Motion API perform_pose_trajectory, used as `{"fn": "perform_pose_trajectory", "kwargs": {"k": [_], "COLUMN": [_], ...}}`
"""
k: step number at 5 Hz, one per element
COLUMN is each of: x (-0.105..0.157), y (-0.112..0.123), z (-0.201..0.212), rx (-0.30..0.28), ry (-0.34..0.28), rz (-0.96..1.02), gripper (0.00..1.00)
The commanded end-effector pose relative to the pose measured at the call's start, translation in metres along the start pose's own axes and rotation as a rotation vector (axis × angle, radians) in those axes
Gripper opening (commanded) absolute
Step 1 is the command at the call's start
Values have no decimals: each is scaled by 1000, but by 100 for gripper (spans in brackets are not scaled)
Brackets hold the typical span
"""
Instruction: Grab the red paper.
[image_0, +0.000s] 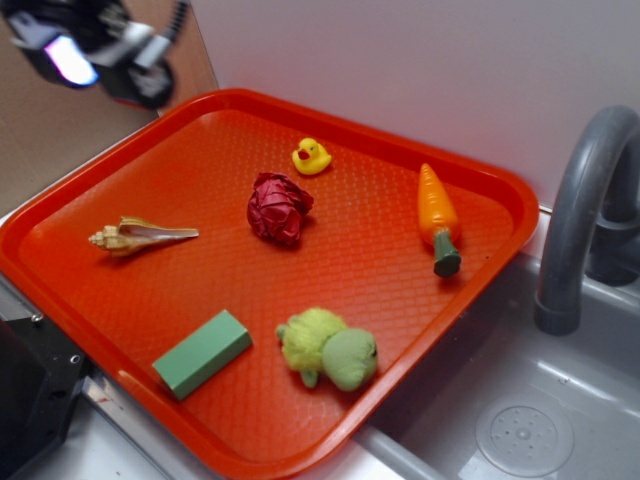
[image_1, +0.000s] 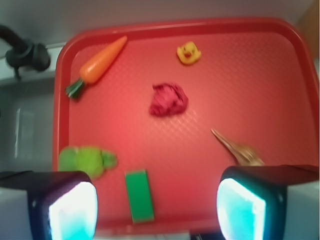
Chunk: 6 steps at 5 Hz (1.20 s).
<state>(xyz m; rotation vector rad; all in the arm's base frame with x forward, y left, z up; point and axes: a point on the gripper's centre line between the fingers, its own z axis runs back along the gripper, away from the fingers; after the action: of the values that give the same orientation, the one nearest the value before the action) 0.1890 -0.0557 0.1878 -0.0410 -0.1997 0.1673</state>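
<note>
My gripper should grip the middle of the red paper (image_0: 279, 212) (image_1: 169, 101), with one finger toward the seashell and the other toward the toy carrot.
The red paper (image_0: 279, 207) is a dark crimson crumpled ball lying near the middle of the orange-red tray (image_0: 150, 160). In the wrist view the red paper (image_1: 168, 99) lies in the tray's centre, far ahead of the jaws. My gripper (image_0: 95, 45) hangs high above the tray's far left corner, well away from the paper. In the wrist view my gripper (image_1: 156, 210) is open: its two glowing fingers (image_1: 72, 212) stand wide apart with nothing between them.
On the tray lie a yellow rubber duck (image_0: 311, 156), a toy carrot (image_0: 438, 215), a seashell (image_0: 140, 236), a green block (image_0: 203, 352) and a green plush toy (image_0: 328, 349). A grey sink (image_0: 560, 410) with a tap (image_0: 580, 210) is at the right.
</note>
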Motion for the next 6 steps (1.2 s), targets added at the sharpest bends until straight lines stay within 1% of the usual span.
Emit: {"fn": "perform_pose_trajectory", "kwargs": {"k": [1, 2, 3, 4, 5, 6], "x": [30, 43, 54, 60, 61, 54], "y": [-8, -3, 12, 21, 24, 22], "z": [-40, -62, -80, -94, -108, -140], "rx": [0, 43, 108, 165, 227, 121], "ry": [-71, -102, -147, -179, -205, -113], "rz": [30, 39, 52, 50, 29, 86], "gripper": [100, 100, 100, 100, 100, 100]}}
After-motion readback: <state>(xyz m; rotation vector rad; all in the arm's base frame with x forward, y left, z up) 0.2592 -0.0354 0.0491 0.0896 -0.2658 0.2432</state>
